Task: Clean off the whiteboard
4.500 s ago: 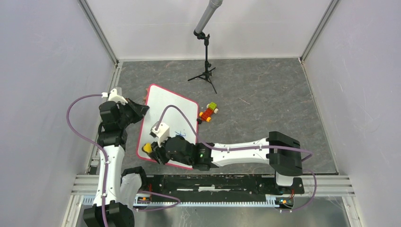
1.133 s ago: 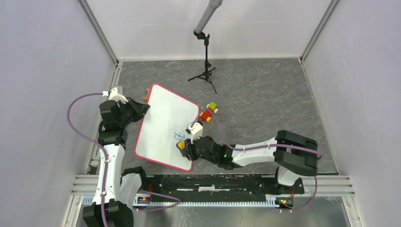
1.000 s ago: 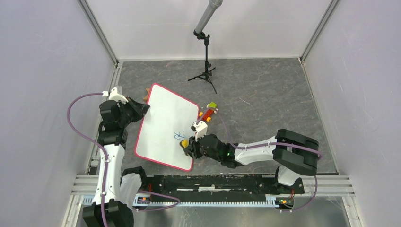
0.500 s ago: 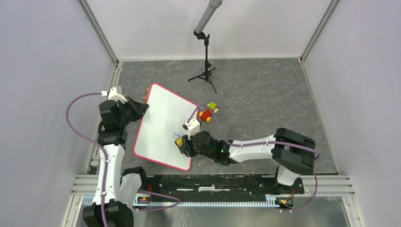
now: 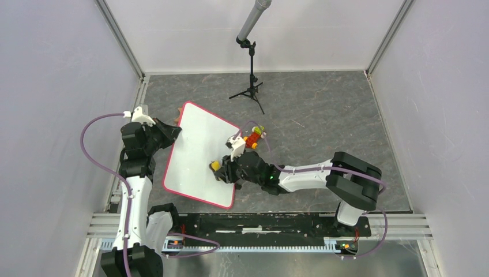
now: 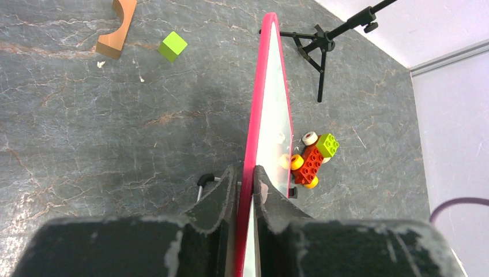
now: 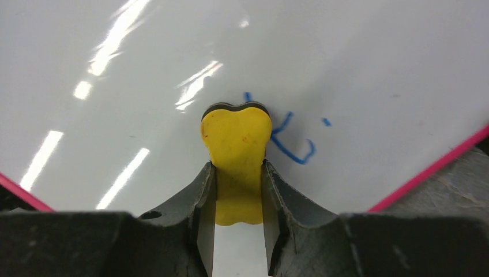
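Next, I put the yellow eraser down on the open grey floor [image 5: 305, 163] beside my forearm, off the whiteboard, with my right gripper.
The whiteboard [image 5: 196, 150] is white with a red-pink rim and lies tilted at the left of the floor. My left gripper [image 5: 170, 128] is shut on its left rim; the left wrist view shows the board edge-on [image 6: 266, 98] between the fingers. My right gripper [image 5: 221, 170] is shut on a small yellow eraser [image 5: 215, 165] with a dark felt base, pressed on the board's lower right part. In the right wrist view the eraser [image 7: 236, 138] sits just left of blue marker strokes [image 7: 291, 147] on the board [image 7: 357, 63].
A red, yellow and green toy brick car [image 5: 254, 137] lies just right of the board, also in the left wrist view [image 6: 311, 161]. A black microphone tripod [image 5: 249, 86] stands behind. A green cube [image 6: 173, 46] and a wooden arch block [image 6: 117, 26] lie beyond the board.
My right gripper has swept the eraser from over the board's lower left edge to the right and down to the blue marks. Over the last seconds the board has shifted slightly. The left gripper keeps its hold.
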